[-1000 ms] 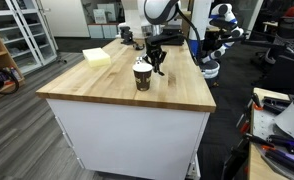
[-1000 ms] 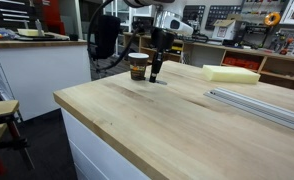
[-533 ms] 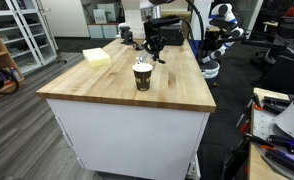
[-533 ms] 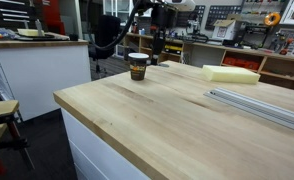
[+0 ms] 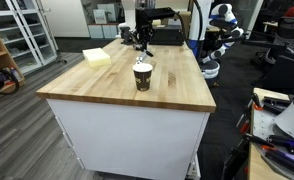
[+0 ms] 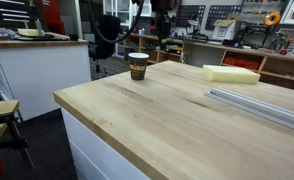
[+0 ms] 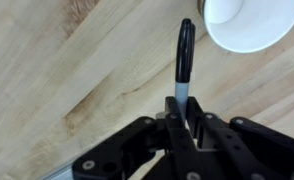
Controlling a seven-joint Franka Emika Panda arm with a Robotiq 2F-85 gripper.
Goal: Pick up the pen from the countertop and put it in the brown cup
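Observation:
Next, my gripper lets go of the pen in the white inside of the brown cup [image 5: 142, 68] [image 7: 249, 12], where it will lean against the cup's pale rim.
In the wrist view my gripper [image 7: 184, 105] is shut on the pen [image 7: 184, 50], a thin dark stick with a grey lower end that points away from the jaws. The brown cup's pale rim and white inside [image 7: 249, 22] show at the top right, just beside the pen tip. In both exterior views the gripper [image 5: 142, 38] [image 6: 159, 25] hangs well above the light-wood countertop [image 5: 117, 90] [image 6: 167, 115], above and behind the brown cup [image 5: 142, 76] [image 6: 138, 66], which stands upright.
A pale yellow block [image 5: 97, 57] [image 6: 231, 74] lies on the countertop to one side of the cup. Metal rails [image 6: 259, 106] lie near one edge. A white-and-blue robot [image 5: 217, 35] stands behind the counter.
The gripper has risen from the countertop beside the cup, carrying the pen, and now hangs higher, above and a little behind the cup. The cup has not moved.

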